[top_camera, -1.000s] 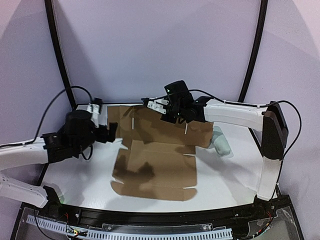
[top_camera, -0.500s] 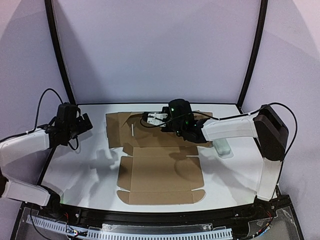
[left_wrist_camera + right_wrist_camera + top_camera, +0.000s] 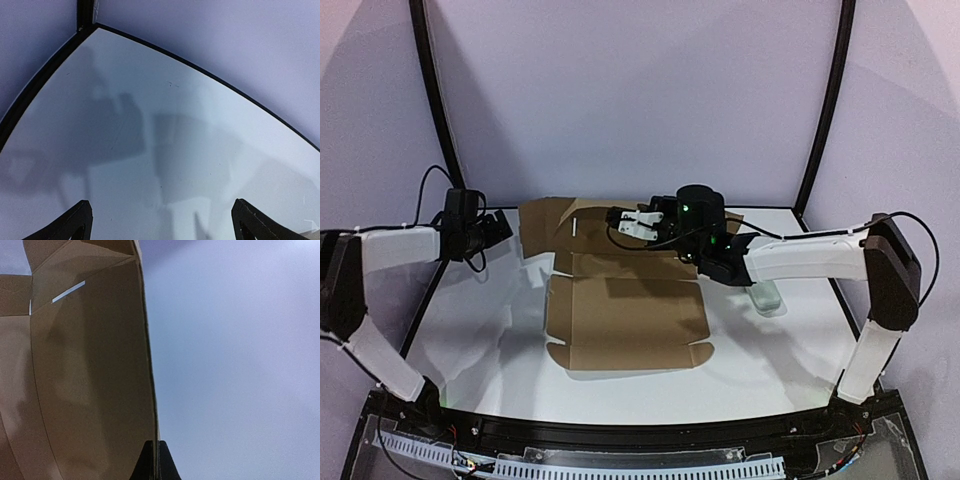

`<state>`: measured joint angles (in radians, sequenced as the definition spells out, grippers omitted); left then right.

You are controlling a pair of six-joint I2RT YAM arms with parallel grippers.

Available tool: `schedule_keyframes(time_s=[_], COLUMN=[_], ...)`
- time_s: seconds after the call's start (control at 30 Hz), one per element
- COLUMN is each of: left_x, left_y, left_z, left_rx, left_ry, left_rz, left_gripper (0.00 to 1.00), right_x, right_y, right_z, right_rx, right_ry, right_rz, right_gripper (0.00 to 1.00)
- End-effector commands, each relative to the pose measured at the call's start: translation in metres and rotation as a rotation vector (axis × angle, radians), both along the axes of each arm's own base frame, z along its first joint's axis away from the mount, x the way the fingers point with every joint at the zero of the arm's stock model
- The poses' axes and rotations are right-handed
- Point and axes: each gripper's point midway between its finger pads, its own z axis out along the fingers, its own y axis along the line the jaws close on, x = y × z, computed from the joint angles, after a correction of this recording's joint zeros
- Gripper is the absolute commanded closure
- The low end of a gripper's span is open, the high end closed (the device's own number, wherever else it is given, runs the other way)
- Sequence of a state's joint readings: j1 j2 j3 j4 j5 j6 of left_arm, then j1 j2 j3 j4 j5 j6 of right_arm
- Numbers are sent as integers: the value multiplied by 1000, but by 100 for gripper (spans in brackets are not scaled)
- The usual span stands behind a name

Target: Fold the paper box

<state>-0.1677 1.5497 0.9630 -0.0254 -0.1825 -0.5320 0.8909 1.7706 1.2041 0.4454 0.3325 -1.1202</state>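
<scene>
My left gripper should next go to the paper box and close on the raised back panel's end flap (image 3: 535,232), the one farther from my right gripper.
The paper box (image 3: 625,318) is a brown die-cut cardboard mailer lying open mid-table, with its back panel (image 3: 582,228) raised off the table. My right gripper (image 3: 623,220) is shut on the top edge of that back panel. In the right wrist view the panel (image 3: 90,380) stands edge-on, and the gripper (image 3: 154,460) pinches its thin edge between closed fingertips. My left gripper (image 3: 503,228) is open and empty at the far left, apart from the box. The left wrist view shows its gripper (image 3: 162,225) spread wide over bare table, with a sliver of cardboard at the bottom right corner.
A small pale grey-green case (image 3: 766,295) lies on the table right of the box, under my right forearm. Black frame posts (image 3: 438,110) rise at both back corners. The left wrist view shows the table's back edge (image 3: 200,72) and the purple backdrop.
My left arm has let go of the box and drawn back to the far left, gripper open. My right gripper has shifted right, holding the back panel. The box has shifted slightly left.
</scene>
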Motion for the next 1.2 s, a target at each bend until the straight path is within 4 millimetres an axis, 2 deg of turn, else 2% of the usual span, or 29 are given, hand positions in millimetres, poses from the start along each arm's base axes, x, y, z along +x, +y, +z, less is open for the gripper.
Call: schedule_keyframes(time_s=[0.0, 0.03, 0.07, 0.17, 0.33, 0.43, 0.5, 0.77, 0.87, 0.97, 1.13, 1.17], left_x=[22, 24, 25, 21, 9, -6, -12, -27, -40, -51, -69, -71], left_y=[-31, -37, -65, -94, -126, -156, -166, -180, -194, -199, -197, -196], left_z=[10, 11, 16, 21, 17, 7, 6, -4, -16, -29, -37, -34], left_rx=[-38, -54, -117, -170, -202, -165, -142, -168, -173, -187, -207, -201], left_ry=[-34, -42, -64, -102, -101, -63, -57, -7, 21, 45, 56, 44], left_rz=[-185, -222, -371, -540, -709, -825, -854, -863, -893, -919, -933, -937], left_gripper=[1, 1, 1, 1, 1, 5, 6, 11, 11, 12, 12, 12], right_x=[-8, -8, -8, -8, -5, -2, 0, 7, 7, 6, 7, 6], right_y=[8, 8, 10, 11, 12, 15, 15, 19, 19, 17, 13, 13], right_z=[1, 2, 2, 2, 5, -3, -6, -31, -36, -46, -51, -51], right_rx=[35, 36, 37, 44, 57, 40, 35, 6, 4, -18, -38, -39], right_ry=[-6, -7, -8, -5, -1, 22, 24, 85, 106, 110, 107, 107], right_rz=[37, 36, 35, 37, 24, 21, 12, -16, -22, -30, -46, -47], right_gripper=[100, 100, 100, 100, 100, 100, 100, 100, 100, 100, 100, 100])
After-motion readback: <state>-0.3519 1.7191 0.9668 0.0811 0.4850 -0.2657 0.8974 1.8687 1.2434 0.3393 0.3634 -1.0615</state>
